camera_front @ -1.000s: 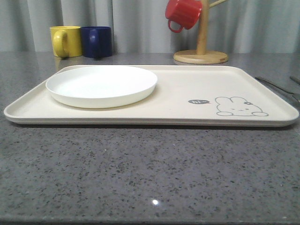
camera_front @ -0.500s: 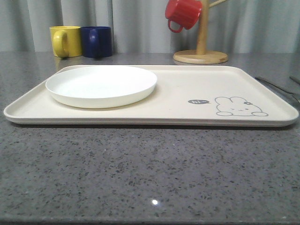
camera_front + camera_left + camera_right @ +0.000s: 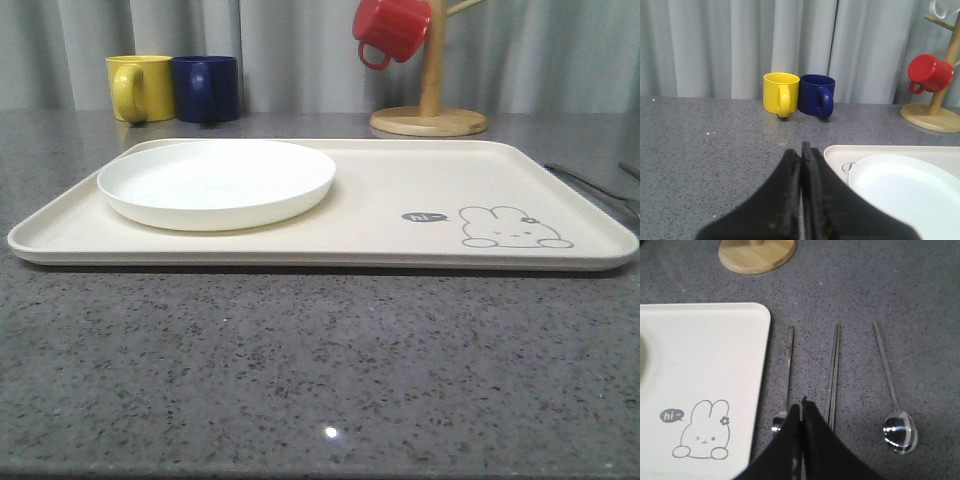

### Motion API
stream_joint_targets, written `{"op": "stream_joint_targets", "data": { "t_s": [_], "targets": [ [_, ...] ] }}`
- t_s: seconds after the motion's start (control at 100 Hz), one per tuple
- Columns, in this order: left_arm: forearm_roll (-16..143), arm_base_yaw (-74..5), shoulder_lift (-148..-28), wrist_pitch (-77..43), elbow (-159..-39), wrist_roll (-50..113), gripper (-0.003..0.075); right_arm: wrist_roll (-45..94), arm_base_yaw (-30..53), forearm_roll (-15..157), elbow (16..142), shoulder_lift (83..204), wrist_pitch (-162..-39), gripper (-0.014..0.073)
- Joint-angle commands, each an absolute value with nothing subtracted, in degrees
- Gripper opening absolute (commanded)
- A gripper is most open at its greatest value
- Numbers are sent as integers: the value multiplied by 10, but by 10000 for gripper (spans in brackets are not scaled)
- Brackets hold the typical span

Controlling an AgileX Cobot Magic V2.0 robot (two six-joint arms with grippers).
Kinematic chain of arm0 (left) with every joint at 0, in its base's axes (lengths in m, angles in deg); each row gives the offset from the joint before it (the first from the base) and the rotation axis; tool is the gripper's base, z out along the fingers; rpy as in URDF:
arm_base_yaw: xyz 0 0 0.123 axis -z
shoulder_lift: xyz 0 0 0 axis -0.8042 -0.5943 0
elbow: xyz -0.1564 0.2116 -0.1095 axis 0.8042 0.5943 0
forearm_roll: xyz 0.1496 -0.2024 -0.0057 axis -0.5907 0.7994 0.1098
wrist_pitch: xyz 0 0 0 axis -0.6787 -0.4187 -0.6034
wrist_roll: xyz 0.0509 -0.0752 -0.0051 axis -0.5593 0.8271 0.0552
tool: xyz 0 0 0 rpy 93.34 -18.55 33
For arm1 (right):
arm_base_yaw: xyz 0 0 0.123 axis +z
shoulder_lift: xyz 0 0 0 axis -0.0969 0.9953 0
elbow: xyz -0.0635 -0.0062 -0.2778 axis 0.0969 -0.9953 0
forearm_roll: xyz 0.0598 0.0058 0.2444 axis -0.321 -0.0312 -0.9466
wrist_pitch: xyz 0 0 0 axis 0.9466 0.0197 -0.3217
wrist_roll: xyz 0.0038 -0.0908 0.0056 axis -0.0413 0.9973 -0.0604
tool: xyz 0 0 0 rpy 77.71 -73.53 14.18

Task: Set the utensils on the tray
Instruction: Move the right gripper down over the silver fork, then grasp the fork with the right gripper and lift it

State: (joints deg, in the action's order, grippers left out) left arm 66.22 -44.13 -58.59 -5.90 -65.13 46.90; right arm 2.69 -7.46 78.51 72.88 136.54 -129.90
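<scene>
Next, the robot's right gripper needs to take hold of the metal fork beside the tray, closing on the handle [image 3: 609, 193] [image 3: 785, 401] close to the fork's head.
The cream tray [image 3: 400, 190] with a grey bunny drawing lies across the grey table, a round white plate [image 3: 215, 180] on its left part. In the right wrist view a metal fork [image 3: 787, 371], a pair of chopsticks [image 3: 833, 371] and a spoon [image 3: 892, 397] lie side by side on the table beside the tray's [image 3: 705, 370] right edge. My right gripper [image 3: 801, 407] hovers above them, shut and empty, its tips between fork and chopsticks. My left gripper [image 3: 801, 150] is shut and empty over the table just off the tray's [image 3: 840, 152] left corner, next to the plate [image 3: 905, 190].
A yellow mug [image 3: 140, 88] and a blue mug [image 3: 207, 88] stand at the back left. A wooden mug stand [image 3: 428, 118] with a red mug [image 3: 390, 30] hanging on it is at the back, behind the tray. Thin metal handles [image 3: 590, 182] show at the tray's right.
</scene>
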Motion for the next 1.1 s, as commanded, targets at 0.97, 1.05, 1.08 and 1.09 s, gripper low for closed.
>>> {"op": "stream_joint_targets", "data": {
  "t_s": [0.97,1.05,1.08,1.09],
  "targets": [
    [667,-439,-588,-17,-666,467,-18,43,-29,743,754,1615,-1176,434],
    [667,-439,-588,-17,-666,467,-18,43,-29,743,754,1628,-1170,434],
    [667,-439,-588,-17,-666,467,-18,43,-29,743,754,1631,-1168,434],
    [667,-439,-588,-17,-666,467,-18,43,-29,743,754,1632,-1168,434]
  ]
}}
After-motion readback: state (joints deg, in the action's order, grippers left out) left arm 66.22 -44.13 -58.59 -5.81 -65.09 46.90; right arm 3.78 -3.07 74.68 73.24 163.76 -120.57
